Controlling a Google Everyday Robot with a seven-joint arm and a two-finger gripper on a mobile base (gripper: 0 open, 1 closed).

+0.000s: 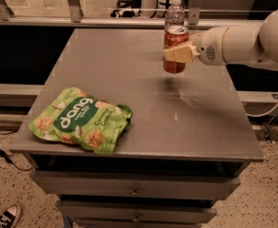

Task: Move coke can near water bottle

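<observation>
The coke can will be released on the table (194, 61) beside the water bottle, on the white arm's side.
The red coke can (175, 38) with a silver top hangs upright above the far right part of the grey table (129, 80). My gripper (179, 54) reaches in from the right on a white arm and is shut on the can's middle. The water bottle (174, 14), clear with a white cap, stands at the table's far edge, right behind the can; its lower half is hidden by the can.
A green Dang snack bag (79, 119) lies flat at the front left of the table. A metal rail (81, 20) runs behind the far edge. Drawers sit under the tabletop. A shoe (3, 217) shows on the floor at bottom left.
</observation>
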